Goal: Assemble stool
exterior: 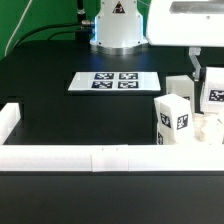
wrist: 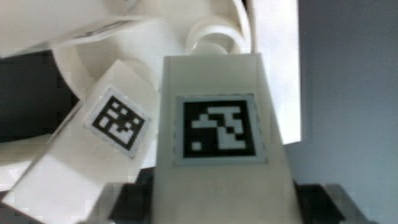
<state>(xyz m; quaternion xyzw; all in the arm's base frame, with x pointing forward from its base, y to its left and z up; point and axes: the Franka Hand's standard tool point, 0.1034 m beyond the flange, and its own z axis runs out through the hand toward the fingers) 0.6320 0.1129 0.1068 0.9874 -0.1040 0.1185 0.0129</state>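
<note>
The robot's gripper needs to lower the white leg onto the seat (exterior: pixel 212 124) (wrist: pixel 214 42) behind the front rail, next to the other tagged leg; it's too early to release it.
In the wrist view a white leg block (wrist: pixel 221 125) with a square tag stands between my fingers (wrist: pixel 134 206), which press on both its sides. My gripper (wrist: pixel 221 208) is shut on this leg. A second tagged leg (wrist: pixel 114 122) leans beside it, touching or nearly so. A rounded white part (wrist: pixel 215 38), probably the seat, lies beyond. In the exterior view my gripper (exterior: pixel 199 72) is at the far right over a cluster of white parts: one tagged leg (exterior: pixel 173 118) stands upright, another tagged leg (exterior: pixel 213 96) is by the fingers. The seat is mostly hidden.
The marker board (exterior: pixel 115 81) lies flat in the middle of the black table. White border rails run along the front (exterior: pixel 90 157) and the exterior view's left (exterior: pixel 9 120). The robot base (exterior: pixel 117 25) stands at the back.
</note>
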